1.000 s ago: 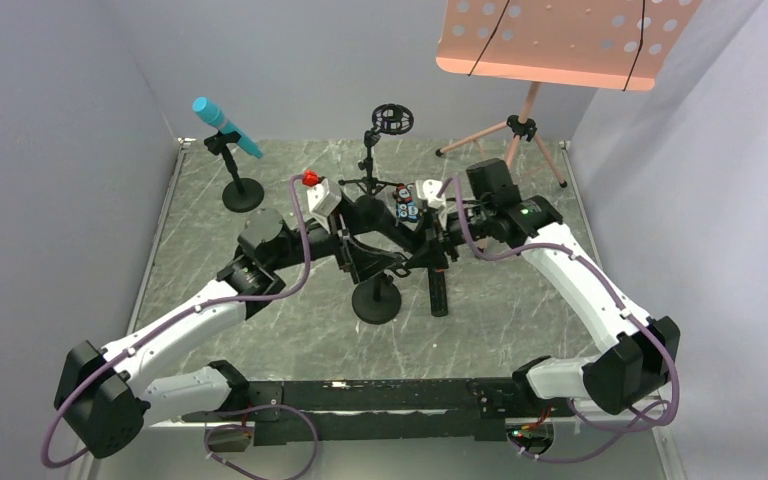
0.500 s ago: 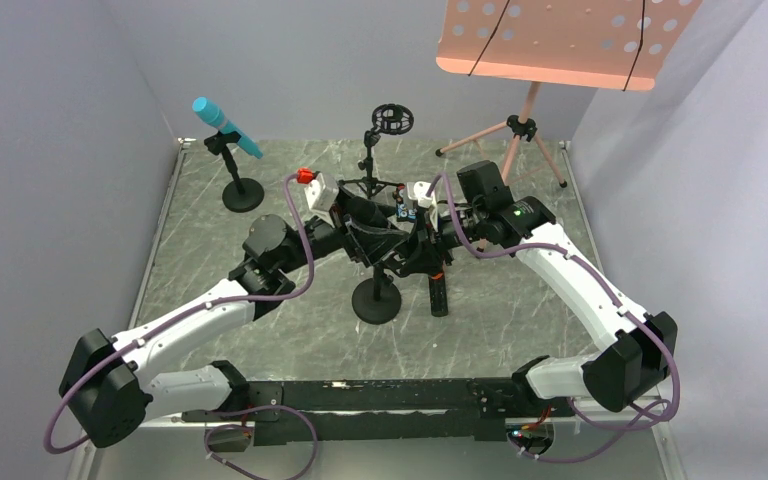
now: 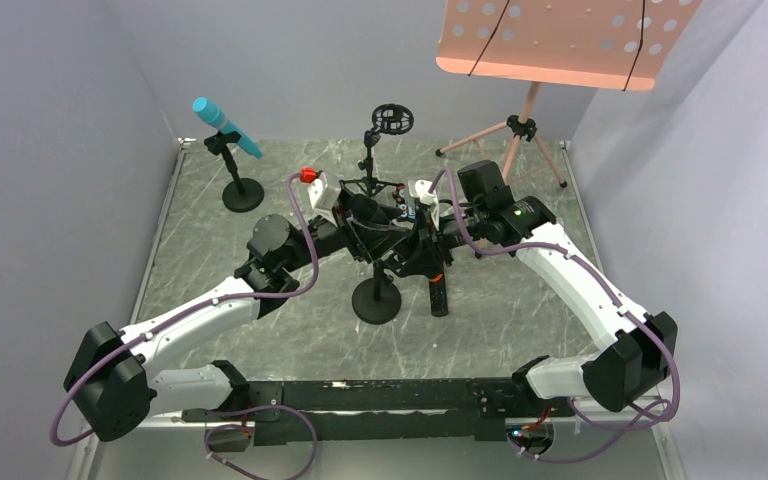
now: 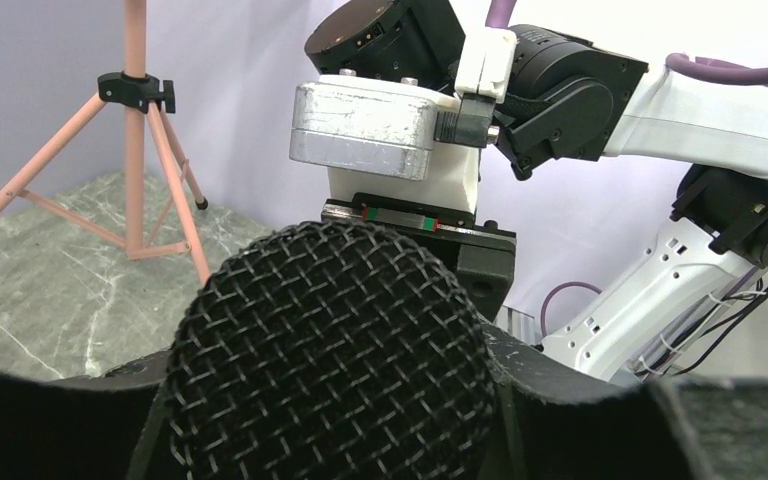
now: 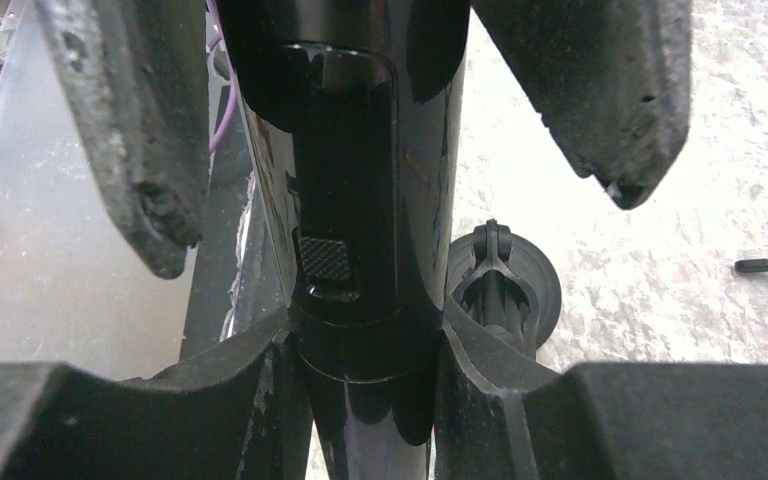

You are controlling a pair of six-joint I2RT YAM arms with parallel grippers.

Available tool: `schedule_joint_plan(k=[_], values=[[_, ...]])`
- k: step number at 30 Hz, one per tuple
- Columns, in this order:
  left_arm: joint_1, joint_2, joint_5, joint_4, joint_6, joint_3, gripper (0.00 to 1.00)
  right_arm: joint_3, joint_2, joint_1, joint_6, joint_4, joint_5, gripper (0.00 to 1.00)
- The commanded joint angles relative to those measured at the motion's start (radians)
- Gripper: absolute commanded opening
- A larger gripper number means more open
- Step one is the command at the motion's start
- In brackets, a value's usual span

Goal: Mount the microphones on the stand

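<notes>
My right gripper is holding the black microphone by the lower body, which must go into the clip. So my left gripper needs to grab it below the mesh head (image 5: pixel 348 125).
A black microphone with a mesh head (image 4: pixel 330 370) is held in the air between my two grippers, over the middle of the table. My left gripper (image 3: pixel 378 228) is shut on it at the head end. My right gripper (image 5: pixel 365 390) is shut on its glossy black body (image 5: pixel 345 200), just below the switch. Under it stands an empty stand with a clip and a round base (image 3: pixel 377 298), which also shows in the right wrist view (image 5: pixel 505 285). A light blue microphone (image 3: pixel 225 127) sits in a stand at the back left. A black microphone with an orange end (image 3: pixel 439 295) lies on the table, right of the round base.
A tripod stand with a round black ring mount (image 3: pixel 390 118) stands behind the grippers. A pink music stand (image 3: pixel 560 40) on a tripod (image 3: pixel 520 130) is at the back right; its legs show in the left wrist view (image 4: pixel 145 150). Walls close in the left, back and right sides.
My left arm has reached further forward, and my right gripper with the black microphone has shifted a little to the left.
</notes>
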Motion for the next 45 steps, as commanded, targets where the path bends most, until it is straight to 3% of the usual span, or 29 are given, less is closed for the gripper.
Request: schedule_joint_plan(k=[1,4,6,7,8,9,10,11,13,16,20,29,36,38,39,41,42,45], values=[[-0.007,0.007,0.035,0.007,0.008,0.006,0.54,0.033,-0.007,0.001,0.019,0.047,-0.061,0.09],[-0.007,0.003,0.038,-0.028,0.026,0.010,0.42,0.028,-0.008,-0.002,0.020,0.051,-0.062,0.09],[-0.007,-0.001,0.031,-0.061,0.038,0.020,0.17,0.021,-0.011,-0.005,0.024,0.057,-0.063,0.09],[-0.007,-0.001,0.032,-0.072,0.041,0.022,0.09,0.018,-0.011,-0.007,0.026,0.060,-0.063,0.09],[-0.007,-0.001,0.035,-0.076,0.040,0.024,0.07,0.014,-0.011,-0.007,0.027,0.063,-0.066,0.09],[-0.005,-0.001,0.040,-0.075,0.035,0.025,0.10,0.014,-0.010,-0.007,0.027,0.064,-0.066,0.10],[-0.006,0.000,0.041,-0.075,0.028,0.027,0.20,0.013,-0.007,-0.007,0.027,0.064,-0.066,0.10],[-0.005,0.003,0.036,-0.073,0.015,0.027,0.42,0.013,-0.006,-0.008,0.028,0.064,-0.066,0.10],[-0.005,0.000,0.036,-0.041,-0.010,0.013,0.68,0.013,-0.004,-0.010,0.030,0.066,-0.072,0.10],[-0.005,-0.013,0.031,0.043,-0.040,-0.029,0.87,0.010,-0.007,-0.019,0.044,0.077,-0.089,0.10],[-0.006,-0.034,0.018,0.075,-0.038,-0.053,0.93,0.000,-0.016,-0.028,0.053,0.089,-0.101,0.10],[-0.005,0.001,0.006,0.117,-0.060,-0.037,0.89,-0.010,-0.007,-0.029,0.055,0.095,-0.109,0.10],[-0.006,0.029,0.004,0.106,-0.056,-0.011,0.68,-0.017,-0.010,-0.029,0.051,0.098,-0.108,0.10],[-0.005,0.034,0.011,0.096,-0.052,-0.002,0.54,-0.019,-0.010,-0.028,0.051,0.098,-0.108,0.10],[-0.005,0.040,0.025,0.097,-0.048,0.002,0.42,-0.021,-0.011,-0.029,0.050,0.098,-0.109,0.10],[-0.002,0.044,0.042,0.110,-0.054,0.005,0.07,-0.024,-0.011,-0.029,0.050,0.098,-0.109,0.12],[0.001,0.045,0.049,0.125,-0.061,0.000,0.00,-0.026,-0.011,-0.029,0.048,0.098,-0.107,0.13],[0.014,0.041,0.053,0.201,-0.101,-0.026,0.00,-0.036,-0.018,-0.029,0.039,0.100,-0.100,0.19]])
